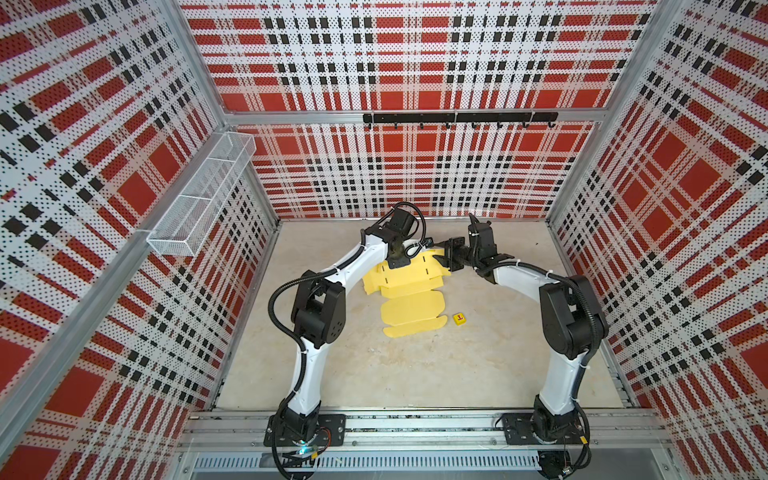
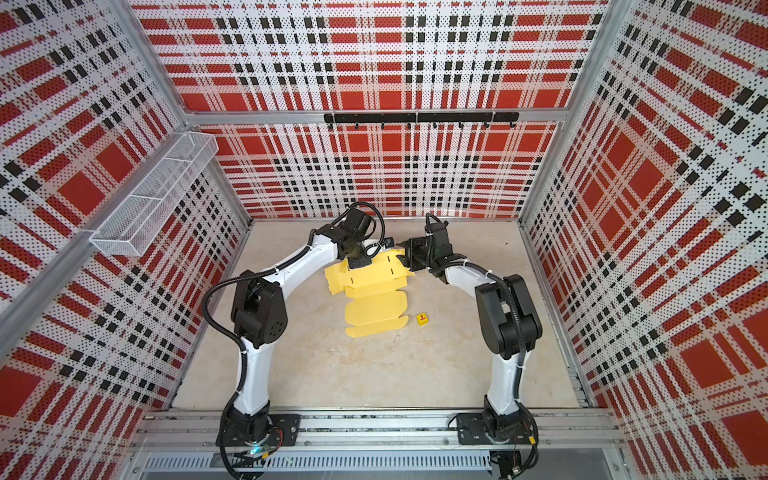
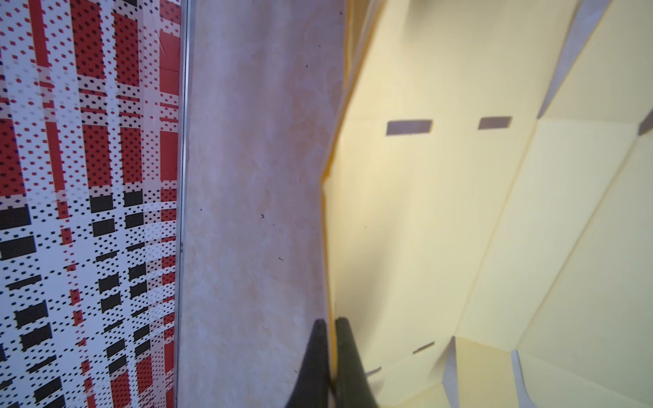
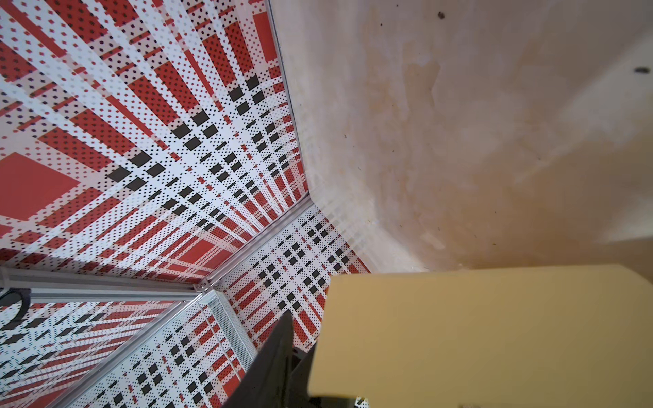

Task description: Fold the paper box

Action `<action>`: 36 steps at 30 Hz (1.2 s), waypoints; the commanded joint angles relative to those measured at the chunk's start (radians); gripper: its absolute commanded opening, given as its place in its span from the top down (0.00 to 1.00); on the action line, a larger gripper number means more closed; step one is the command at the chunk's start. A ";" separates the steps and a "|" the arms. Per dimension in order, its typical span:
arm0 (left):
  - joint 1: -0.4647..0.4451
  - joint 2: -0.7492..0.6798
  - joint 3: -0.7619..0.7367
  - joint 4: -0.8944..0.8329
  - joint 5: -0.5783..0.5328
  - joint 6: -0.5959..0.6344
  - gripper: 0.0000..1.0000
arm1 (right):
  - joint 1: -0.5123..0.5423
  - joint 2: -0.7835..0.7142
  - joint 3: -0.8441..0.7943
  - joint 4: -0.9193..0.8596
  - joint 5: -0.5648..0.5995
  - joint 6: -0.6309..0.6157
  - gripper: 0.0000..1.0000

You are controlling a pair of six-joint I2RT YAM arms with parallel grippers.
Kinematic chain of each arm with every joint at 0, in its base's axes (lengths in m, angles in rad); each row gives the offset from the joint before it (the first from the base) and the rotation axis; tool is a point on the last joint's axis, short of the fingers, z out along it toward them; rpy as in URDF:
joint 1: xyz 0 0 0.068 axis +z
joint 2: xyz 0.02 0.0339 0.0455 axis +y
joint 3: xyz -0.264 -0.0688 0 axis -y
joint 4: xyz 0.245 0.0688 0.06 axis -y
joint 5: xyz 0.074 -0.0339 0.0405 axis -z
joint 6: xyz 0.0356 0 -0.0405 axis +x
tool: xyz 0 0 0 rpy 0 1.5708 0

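Note:
Next, my left gripper opens and takes the panel's edge nearer its outer end [image 1: 380, 266] to straighten it, because the slotted panel's far edge bends between my close grippers.
The paper box [image 1: 409, 299] is a pale yellow die-cut sheet lying partly unfolded on the floor between the arms, seen in both top views [image 2: 374, 299]. Its far part is raised. My left gripper [image 1: 397, 262] points down at the far left of the sheet. In the left wrist view it [image 3: 331, 323] is shut on the sheet's thin edge, with the slotted panel [image 3: 459, 212] beside it. My right gripper [image 1: 442, 259] is at the sheet's far right flap. In the right wrist view one dark finger [image 4: 279, 349] shows, and the flap [image 4: 477, 335] covers the other.
A tiny yellow cube with a red letter [image 1: 459, 318] sits on the floor just right of the sheet's near end. A white wire basket [image 1: 203, 195] hangs on the left wall. A black hook rail [image 1: 457, 118] runs along the back wall.

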 commanded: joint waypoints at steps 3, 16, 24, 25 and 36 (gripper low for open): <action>-0.015 -0.044 -0.008 0.018 0.019 0.012 0.95 | 0.007 0.021 0.038 0.025 0.005 0.013 0.62; -0.024 -0.111 -0.105 0.063 0.010 0.037 0.83 | -0.002 0.076 0.069 0.072 -0.059 0.020 0.99; 0.015 -0.190 -0.147 0.057 0.031 -0.023 0.57 | -0.021 0.059 0.097 0.000 -0.073 -0.055 1.00; 0.025 -0.204 -0.155 0.051 0.045 -0.028 0.55 | -0.021 0.056 0.092 0.000 -0.072 -0.060 1.00; 0.101 -0.283 -0.250 0.045 0.184 0.018 0.45 | -0.027 0.044 0.057 0.020 -0.101 -0.095 1.00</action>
